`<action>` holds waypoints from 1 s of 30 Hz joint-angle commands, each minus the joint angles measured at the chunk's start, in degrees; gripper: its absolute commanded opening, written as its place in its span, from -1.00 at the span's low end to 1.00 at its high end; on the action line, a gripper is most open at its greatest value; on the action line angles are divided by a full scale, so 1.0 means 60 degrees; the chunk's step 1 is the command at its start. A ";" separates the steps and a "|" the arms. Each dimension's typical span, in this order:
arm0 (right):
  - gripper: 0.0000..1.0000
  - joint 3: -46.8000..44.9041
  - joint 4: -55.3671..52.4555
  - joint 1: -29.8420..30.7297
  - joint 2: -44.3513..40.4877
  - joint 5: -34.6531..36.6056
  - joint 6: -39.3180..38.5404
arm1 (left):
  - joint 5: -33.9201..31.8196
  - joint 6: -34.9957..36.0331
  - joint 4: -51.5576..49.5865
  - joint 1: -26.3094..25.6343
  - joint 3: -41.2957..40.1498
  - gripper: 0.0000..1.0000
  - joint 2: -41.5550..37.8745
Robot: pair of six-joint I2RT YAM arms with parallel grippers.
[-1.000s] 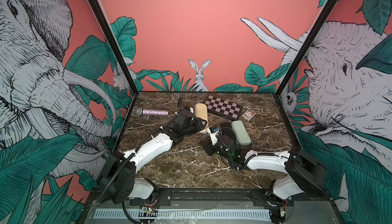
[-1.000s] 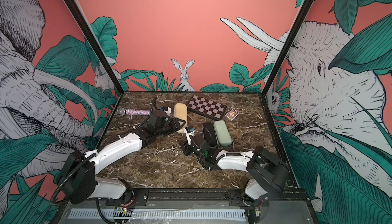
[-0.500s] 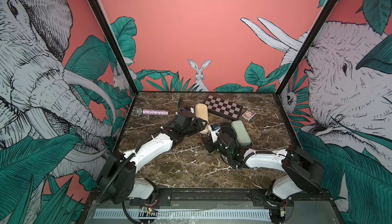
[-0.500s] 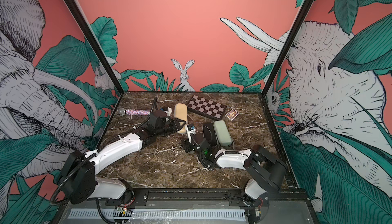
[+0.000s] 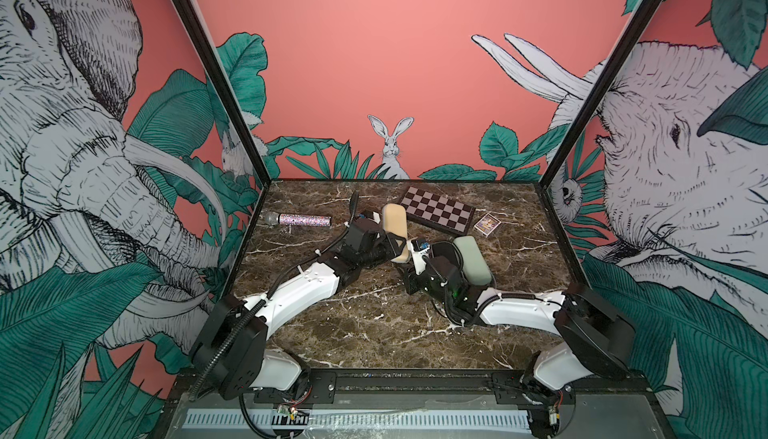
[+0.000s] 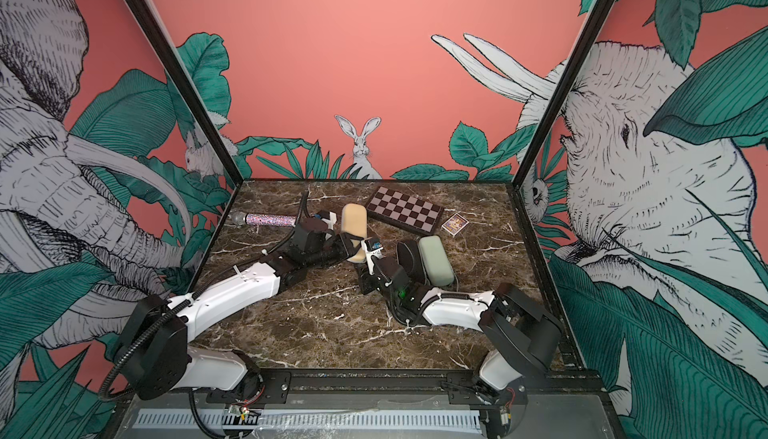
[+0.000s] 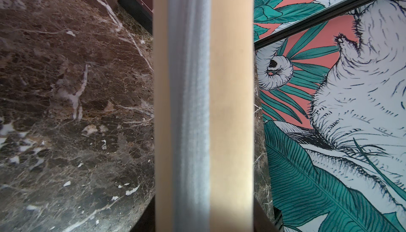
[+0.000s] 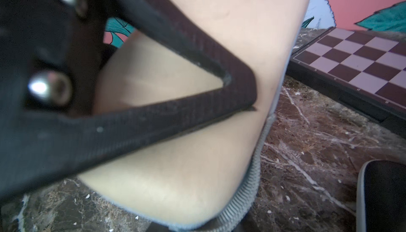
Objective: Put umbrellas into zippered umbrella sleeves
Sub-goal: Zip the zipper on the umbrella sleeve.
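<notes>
I will use my left gripper to release the beige sleeve on the marble (image 5: 392, 267) beside the black sleeve, at a spot nearer me than the chessboard box.
My left gripper (image 5: 397, 245) is shut on the beige sleeve (image 5: 395, 225), holding it flat, broad face up, at the middle of the table. Its grey zip band (image 7: 189, 110) faces the left wrist camera. One left finger (image 8: 153, 118) presses flat on the beige shell (image 8: 197, 176). My right gripper (image 5: 409, 256) sits at the sleeve's near end, against the zip edge (image 8: 248, 182), and its jaws are hidden under the sleeve. The black sleeve (image 5: 446, 252) and the pale mint sleeve (image 5: 471, 258) lie side by side just to the right. No umbrellas show in any view.
A chequered chessboard box (image 5: 438, 210) lies at the back, right behind the beige sleeve, with a small card pack (image 5: 487, 223) to its right. A glittery microphone (image 5: 303, 220) lies at the back left. The marble table (image 5: 374, 324) is walled on three sides.
My right gripper has edged closer to the beige sleeve's near end, and its arm shifted slightly left. The left arm and the sleeve have not moved.
</notes>
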 commanded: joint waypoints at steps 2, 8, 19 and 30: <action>-0.65 0.0322 0.0375 -0.0184 -0.0316 0.0136 -0.0036 | -0.0019 -0.0050 0.0602 -0.0146 -0.0097 -1.00 -0.0119; -1.00 0.0088 0.0313 -0.0443 -0.0436 0.0234 -0.0189 | -0.0034 -0.0021 0.0474 -0.0146 -0.0117 -1.00 -0.0261; -1.00 -0.0088 0.0172 -0.1719 -0.0272 -0.0218 -0.1105 | 0.0555 0.0199 -0.0755 0.0080 0.0365 -1.00 -0.0407; -1.00 0.0678 -0.0832 -0.2038 -0.0428 -0.1228 -0.2511 | 0.3521 0.1100 -0.1829 0.0345 0.1000 -1.00 0.0641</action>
